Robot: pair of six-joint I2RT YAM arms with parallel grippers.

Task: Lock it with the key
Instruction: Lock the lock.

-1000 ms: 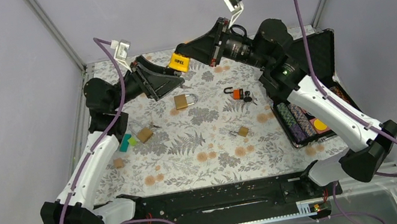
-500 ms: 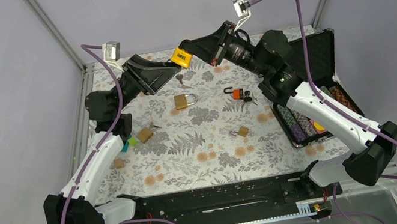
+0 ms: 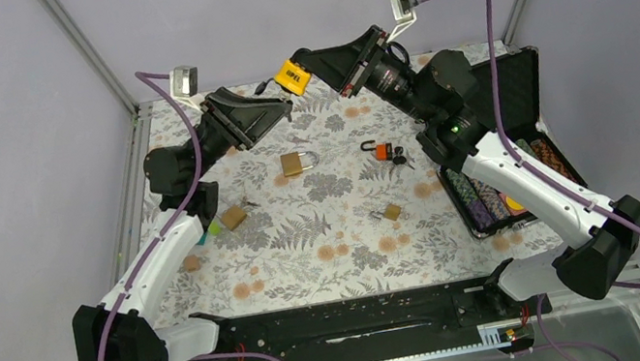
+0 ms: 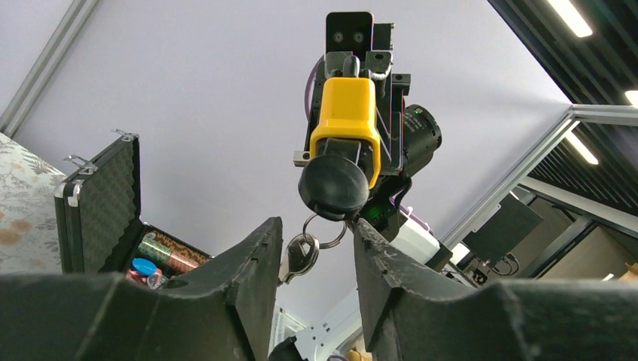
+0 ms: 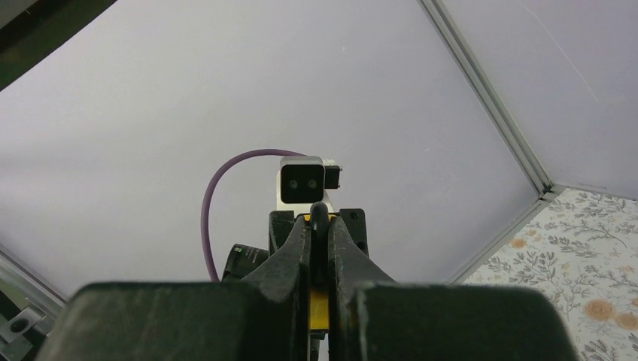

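Observation:
My right gripper will set the yellow padlock down on the table's fern print (image 3: pixel 284 236), on the near side of the large brass padlock.
A yellow padlock (image 3: pixel 290 75) hangs in the air over the far side of the table, held by its shackle in my shut right gripper (image 3: pixel 308 64). In the right wrist view my right gripper (image 5: pixel 319 229) pinches the dark shackle, with the yellow body (image 5: pixel 319 310) behind it. In the left wrist view the padlock (image 4: pixel 344 120) has a black-headed key (image 4: pixel 333 188) in its underside. A ring with a spare key (image 4: pixel 301 254) dangles from it between my open left gripper's (image 4: pixel 316 237) fingers. My left gripper (image 3: pixel 284 108) sits just below the padlock.
On the floral table lie a brass padlock (image 3: pixel 296 162), an orange padlock with keys (image 3: pixel 381 150), a small brass padlock (image 3: pixel 390 213) and another brass one (image 3: pixel 233 218) by coloured blocks (image 3: pixel 204 229). An open black case (image 3: pixel 514 70) of poker chips stands at the right.
Both arms have risen. The right gripper has lifted and turned the yellow padlock. The left gripper has moved up, under it, around the dangling keys.

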